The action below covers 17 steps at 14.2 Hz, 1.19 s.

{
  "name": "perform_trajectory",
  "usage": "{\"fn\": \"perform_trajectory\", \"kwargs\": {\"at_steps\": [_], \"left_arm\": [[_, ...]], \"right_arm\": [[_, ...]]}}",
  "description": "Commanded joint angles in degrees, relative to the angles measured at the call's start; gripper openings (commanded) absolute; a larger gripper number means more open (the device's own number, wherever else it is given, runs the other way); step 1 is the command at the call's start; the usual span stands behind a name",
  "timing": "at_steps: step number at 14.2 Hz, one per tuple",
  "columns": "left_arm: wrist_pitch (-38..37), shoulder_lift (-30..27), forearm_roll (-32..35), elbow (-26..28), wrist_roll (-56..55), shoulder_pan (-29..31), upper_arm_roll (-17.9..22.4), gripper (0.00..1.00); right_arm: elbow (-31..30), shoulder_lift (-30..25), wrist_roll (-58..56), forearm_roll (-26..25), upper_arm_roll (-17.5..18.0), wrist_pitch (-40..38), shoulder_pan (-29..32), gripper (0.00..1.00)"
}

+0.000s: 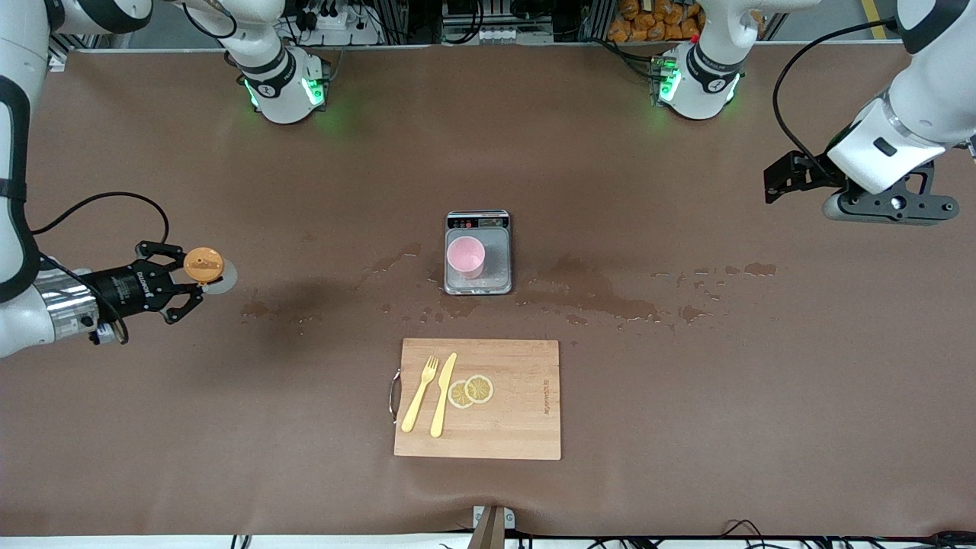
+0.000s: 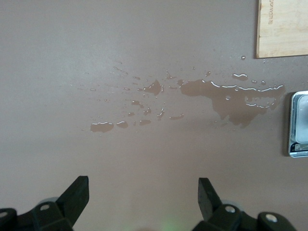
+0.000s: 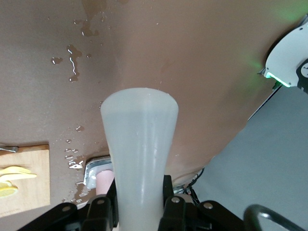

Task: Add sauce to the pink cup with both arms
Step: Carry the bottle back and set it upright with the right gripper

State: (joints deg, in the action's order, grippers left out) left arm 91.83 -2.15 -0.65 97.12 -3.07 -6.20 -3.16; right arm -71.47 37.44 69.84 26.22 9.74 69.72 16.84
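Note:
Next, my right gripper puts the sauce bottle down on the table (image 1: 235, 287) beside the small puddles farthest to my right. The bottle should then stand upright on the table.
The sauce bottle (image 1: 204, 265), whitish with an orange cap, is upright at the right arm's end of the table. My right gripper (image 1: 191, 274) is shut on it, with a finger on each side of its body (image 3: 139, 159). The pink cup (image 1: 465, 256) stands on the grey scale (image 1: 478, 286) at the table's middle. A sliver of the cup (image 3: 103, 182) shows past the bottle in the right wrist view. My left gripper (image 1: 772, 183) hangs open and empty over the left arm's end of the table. Its fingers (image 2: 77, 195) stand wide apart around nothing (image 2: 143, 192).
A wooden cutting board (image 1: 518, 427) lies nearer the front camera than the scale, with a yellow fork (image 1: 421, 393), yellow knife (image 1: 443, 393) and lemon slices (image 1: 471, 390). Wet puddles (image 1: 595, 293) spread beside the scale toward the left arm's end (image 2: 231, 98).

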Motion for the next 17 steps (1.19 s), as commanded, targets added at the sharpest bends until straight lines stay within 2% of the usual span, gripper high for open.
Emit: {"fn": "perform_trajectory", "kwargs": {"at_steps": [1,10,16,17], "left_arm": [[-0.8,-0.4,0.3,0.2,2.2,1.1,0.1,1.00],[-0.3,-0.3,0.8,0.0,2.3,1.2,0.0,1.00],[0.1,-0.7,0.8,-0.6,2.3,1.3,0.0,1.00],[0.4,-0.9,0.8,-1.2,2.3,1.4,0.1,1.00]], "right_arm": [[-2.8,1.6,-6.7,2.8,0.7,-0.5,4.1,0.25],[-3.8,13.7,-28.3,2.9,0.6,-0.2,14.2,0.25],[-3.8,18.0,-34.2,2.9,0.3,1.5,15.7,0.26],[-3.8,18.0,-34.2,2.8,0.3,1.7,15.7,0.30]]}}
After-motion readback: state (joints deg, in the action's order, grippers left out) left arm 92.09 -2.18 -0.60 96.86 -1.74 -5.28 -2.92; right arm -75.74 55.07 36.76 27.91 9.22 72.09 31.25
